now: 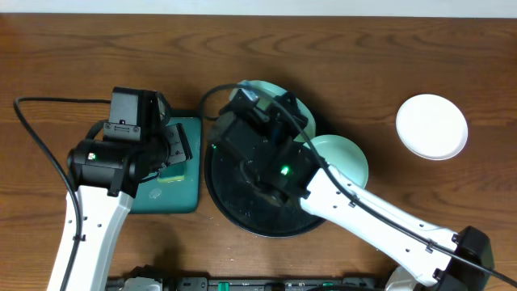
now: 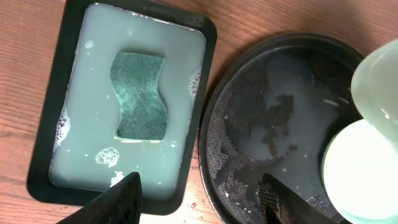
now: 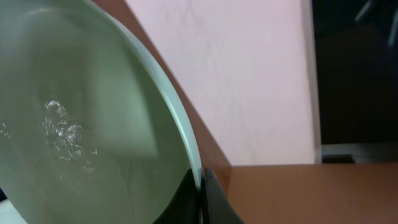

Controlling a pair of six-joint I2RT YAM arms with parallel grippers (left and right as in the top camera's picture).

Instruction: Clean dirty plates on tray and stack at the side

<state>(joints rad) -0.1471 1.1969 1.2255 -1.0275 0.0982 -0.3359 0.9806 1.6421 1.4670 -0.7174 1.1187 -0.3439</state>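
I need to use my right gripper to let go of the tilted mint-green plate on top of the white plate (image 1: 430,126) that lies on the table.
My right gripper (image 1: 246,101) is shut on the rim of a mint-green plate (image 1: 271,87) and holds it tilted above the far side of the round black tray (image 1: 234,202). In the right wrist view its fingers (image 3: 202,193) pinch the plate (image 3: 81,124), whose wet face has bubbles on it. A second mint-green plate (image 1: 343,158) rests on the tray's right rim. A white plate (image 1: 432,126) lies on the table at the far right. My left gripper (image 2: 199,202) is open and empty, between the sponge tray and the wet black tray (image 2: 273,124).
A rectangular black tray (image 2: 43,149) of soapy water, holding a green sponge (image 2: 140,96), sits just left of the round tray. Cables run along both arms. Bare wooden table lies between the round tray and the white plate.
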